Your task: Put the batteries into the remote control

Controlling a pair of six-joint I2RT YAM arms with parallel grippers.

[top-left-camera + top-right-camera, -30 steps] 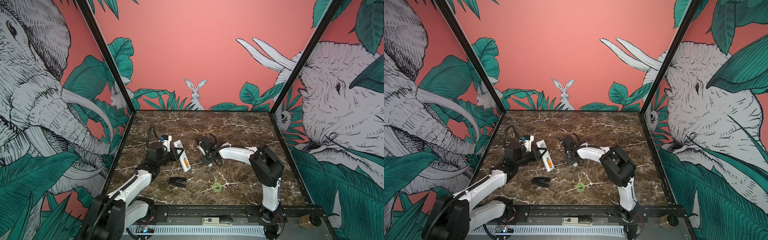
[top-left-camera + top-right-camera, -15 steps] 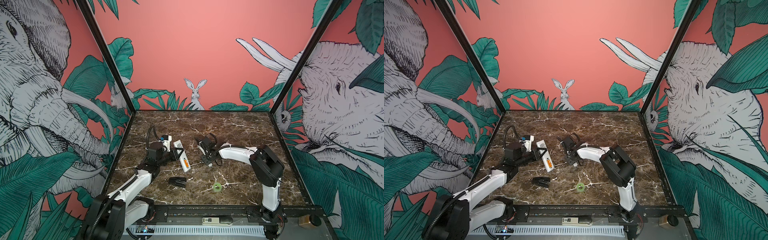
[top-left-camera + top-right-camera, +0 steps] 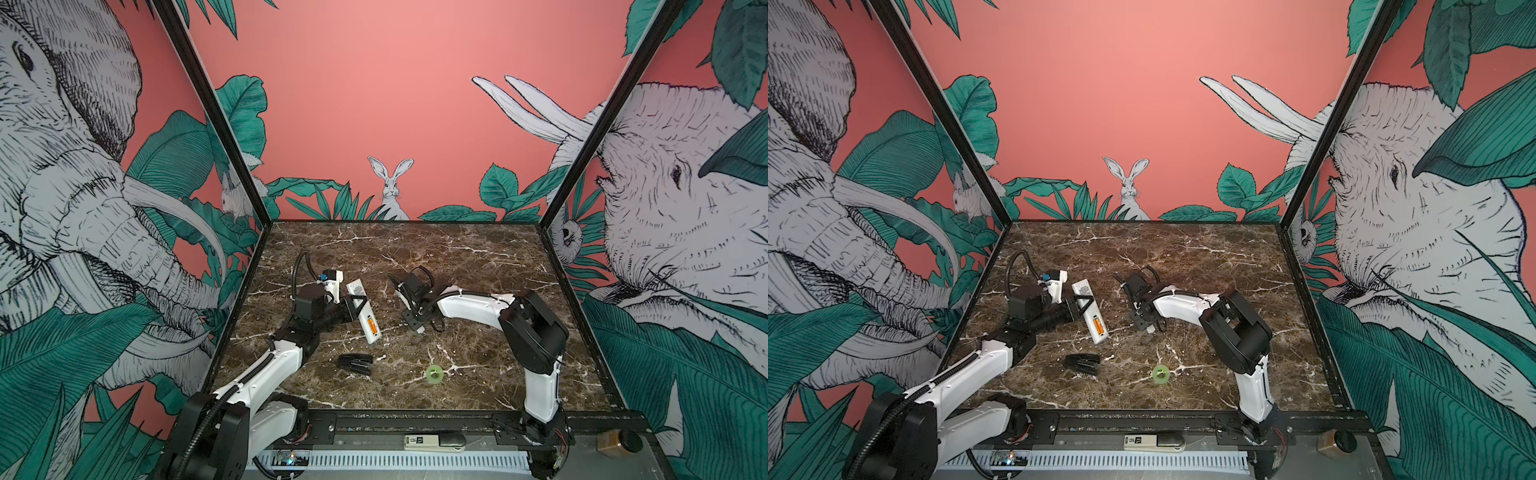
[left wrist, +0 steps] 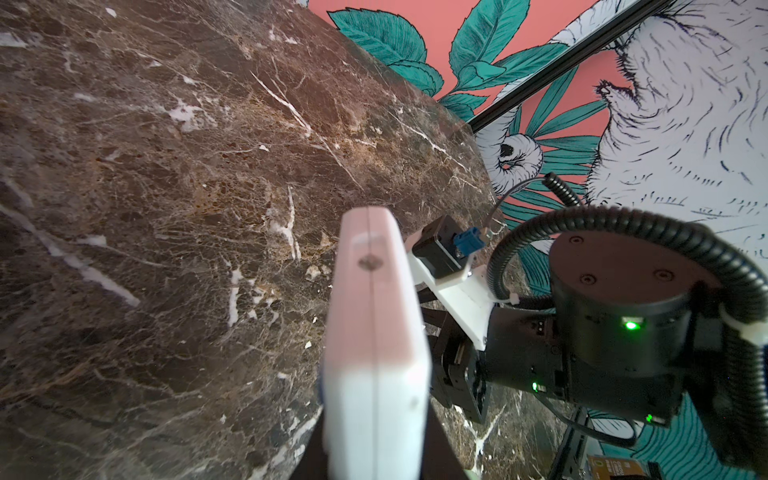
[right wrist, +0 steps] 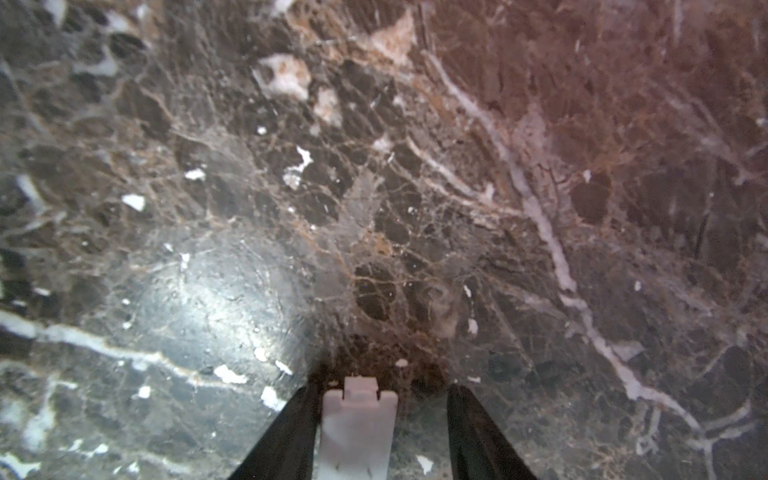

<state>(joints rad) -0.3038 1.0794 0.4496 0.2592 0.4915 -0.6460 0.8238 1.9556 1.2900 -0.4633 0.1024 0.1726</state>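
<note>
The white cover piece lies off-centre against a finger of the robot's right gripper, so next the gripper moves over and closes around its sides (image 5: 392, 436) before lifting it.
The white remote control (image 3: 362, 307) (image 3: 1089, 309) lies back-up, slanted, left of the table's middle. Orange batteries (image 3: 373, 325) (image 3: 1097, 324) show in its open compartment; I cannot tell them apart. My left gripper (image 3: 356, 305) is shut on the remote nearer its back end; in the left wrist view the remote (image 4: 374, 353) stands edge-on between the dark fingers (image 4: 440, 451). My right gripper (image 3: 417, 325) (image 5: 380, 415) points down at the table, open. A small white cover piece (image 5: 357, 428) lies between its fingers, against one of them (image 5: 286, 436), with a gap to the other.
A black stapler (image 3: 354, 364) lies in front of the remote. A green tape ring (image 3: 434, 373) sits front centre. The right arm's wrist (image 4: 615, 316) is close beside the remote. Black frame posts and printed walls bound the marble table (image 3: 478, 266).
The right jaws are still open around the white cover piece. Both arms and the remote stay where they were.
</note>
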